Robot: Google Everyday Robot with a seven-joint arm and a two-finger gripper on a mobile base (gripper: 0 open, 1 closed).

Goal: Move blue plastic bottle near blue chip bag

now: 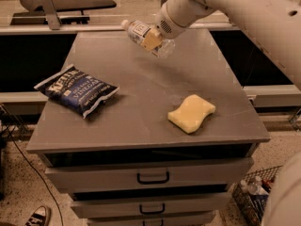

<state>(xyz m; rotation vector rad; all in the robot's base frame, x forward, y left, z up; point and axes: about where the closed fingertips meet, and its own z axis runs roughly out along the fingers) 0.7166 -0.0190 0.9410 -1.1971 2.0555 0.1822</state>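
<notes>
The robot's gripper needs to release the blue plastic bottle just beyond the far edge of the blue chip bag (pixel 121 75).
The blue plastic bottle (pixel 141 32) is a small clear bottle with a white-and-blue label and a white cap. It is held tilted in the air above the far middle of the grey cabinet top (pixel 141 112), cap pointing left. My gripper (pixel 153 38) is shut on the bottle's middle, reaching in from the upper right. The blue chip bag (pixel 77 91) is dark navy with white "Kettle" lettering. It lies flat on the left side of the top, well to the left of and nearer than the bottle.
A yellow sponge (pixel 191 113) lies on the right front part of the top. Drawers with dark handles (pixel 153 178) sit below the front edge. A wire basket with bottles (pixel 251 197) stands on the floor at lower right. A shoe (pixel 40 216) is at lower left.
</notes>
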